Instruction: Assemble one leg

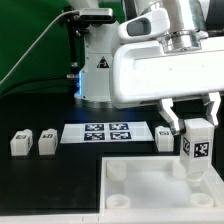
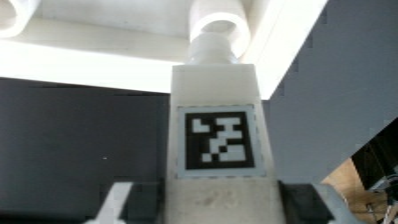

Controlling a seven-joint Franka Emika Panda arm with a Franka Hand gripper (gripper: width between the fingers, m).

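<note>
Next, my gripper lets go of the white leg upright in the white tray's front corner socket [image 1: 202, 199] [image 2: 217, 20] below its peg.
My gripper [image 1: 193, 122] is shut on a white leg [image 1: 196, 147] with a black-and-white tag on its face. It holds the leg upright above the right part of the large white tray [image 1: 120, 186]. In the wrist view the leg [image 2: 217, 130] fills the middle, its round peg end pointing at a round corner socket [image 2: 221, 22] of the tray [image 2: 71, 50]. The dark pads [image 2: 146, 203] press on both sides of the leg. I cannot tell whether the peg touches the socket.
The marker board [image 1: 107, 132] lies on the black table behind the tray. Two loose legs [image 1: 20, 143] [image 1: 46, 142] stand at the exterior view's left, and another leg [image 1: 165, 138] stands right of the board. The arm's white base [image 1: 100, 60] rises behind.
</note>
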